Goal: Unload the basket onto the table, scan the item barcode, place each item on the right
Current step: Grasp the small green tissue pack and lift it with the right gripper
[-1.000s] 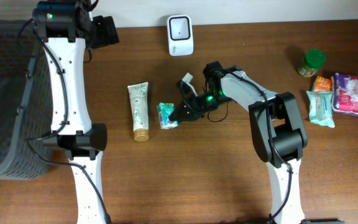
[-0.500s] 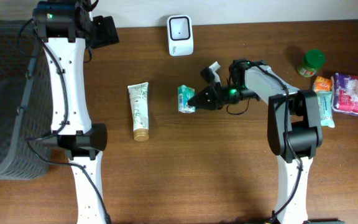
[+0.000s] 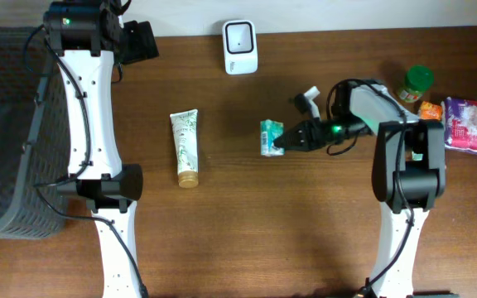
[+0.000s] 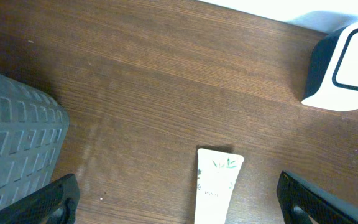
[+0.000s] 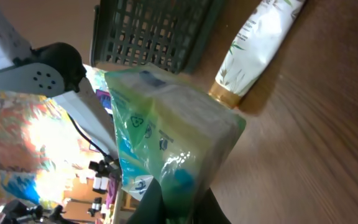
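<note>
The robot's right gripper needs to put the green and white packet down beside the orange item, by the green-lidded jar [image 3: 403, 112].
A small green and white packet [image 3: 271, 137] hangs above the middle of the table, with my right gripper [image 3: 286, 140] shut on its end. Seen from the right wrist, the packet [image 5: 166, 137] fills the centre, pinched at its bottom by the dark fingers [image 5: 151, 205]. The white barcode scanner [image 3: 240, 46] stands at the back of the table, beyond and left of the packet. My left gripper [image 3: 139, 40] is open at the back left with nothing in it. Its fingertips [image 4: 58, 199] frame the white tube's flat end in the left wrist view, with the scanner [image 4: 347, 62] at upper right.
A white tube with a gold cap [image 3: 185, 147] lies left of the packet. A dark mesh basket [image 3: 2, 132] sits at the far left. At the right edge are a green-lidded jar [image 3: 416, 83], a purple pack [image 3: 470, 124], a teal pack [image 3: 427, 142] and an orange item [image 3: 429, 112].
My right gripper has carried the packet to the right, away from the tube, and turned it more upright. The left arm has not moved.
</note>
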Controlling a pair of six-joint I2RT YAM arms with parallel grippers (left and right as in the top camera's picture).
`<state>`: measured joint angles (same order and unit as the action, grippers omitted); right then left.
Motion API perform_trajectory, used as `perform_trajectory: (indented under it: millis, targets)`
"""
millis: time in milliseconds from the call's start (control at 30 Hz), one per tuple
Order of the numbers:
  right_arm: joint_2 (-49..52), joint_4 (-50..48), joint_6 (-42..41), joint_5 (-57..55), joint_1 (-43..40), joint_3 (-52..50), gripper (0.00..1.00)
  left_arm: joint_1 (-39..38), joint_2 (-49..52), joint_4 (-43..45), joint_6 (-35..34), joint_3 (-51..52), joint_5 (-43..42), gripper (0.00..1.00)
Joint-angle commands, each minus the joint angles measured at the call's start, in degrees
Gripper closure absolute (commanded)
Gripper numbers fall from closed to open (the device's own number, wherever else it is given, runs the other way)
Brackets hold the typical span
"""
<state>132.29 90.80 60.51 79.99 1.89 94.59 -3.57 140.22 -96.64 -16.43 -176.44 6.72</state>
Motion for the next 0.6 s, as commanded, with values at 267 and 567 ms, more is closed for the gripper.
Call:
perform_trajectory:
  millis: [267, 567]
  targets:
    - [0.2, 3.7, 5.3, 9.0, 5.0, -0.1, 0.96, 0.0, -1.2, -0.1, 0.7, 0.1, 0.6, 0.01]
    - [0.2, 1.0, 5.3, 8.9, 4.9, -0.1, 0.96, 0.0, -1.2, -0.1, 0.7, 0.1, 0.6, 0.01]
